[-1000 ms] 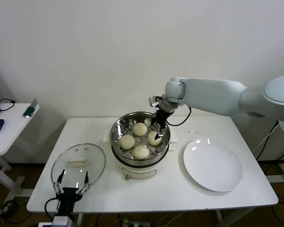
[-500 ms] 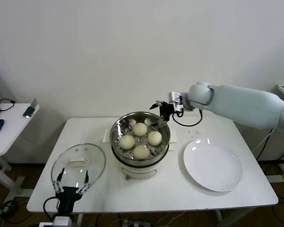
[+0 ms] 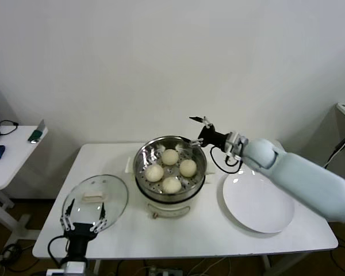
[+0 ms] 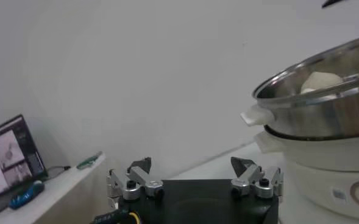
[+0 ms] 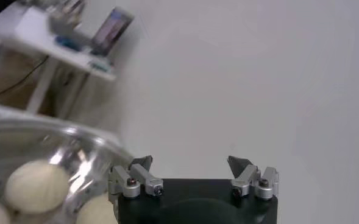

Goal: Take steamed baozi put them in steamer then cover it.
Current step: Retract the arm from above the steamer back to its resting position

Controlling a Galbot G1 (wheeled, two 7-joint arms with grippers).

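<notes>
Next, my left gripper goes to the cream handle [image 3: 93,197] on top of the clear glass cover and closes there, so the cover can be lifted.
Several cream-white baozi [image 3: 171,165] lie on the perforated tray inside the shiny steamer [image 3: 142,179] at the table's middle. Three of them [image 5: 35,185] show in the right wrist view, and two show over the steamer's rim [image 4: 301,70] in the left wrist view. The clear glass cover [image 3: 95,200] with its cream handle lies flat on the table, left of the steamer. My right gripper [image 3: 200,131] is open and empty, just above the steamer's far right rim. My left gripper [image 3: 83,216] is open and empty at the cover's near edge.
A large white plate [image 3: 258,202] lies on the table right of the steamer. A small side table [image 3: 6,155] with small items stands at the far left. The white wall is close behind.
My right gripper has lifted out of the steamer, empty, and drawn back to its far right rim; the arm has swung down to the right. My left gripper has risen slightly by the cover.
</notes>
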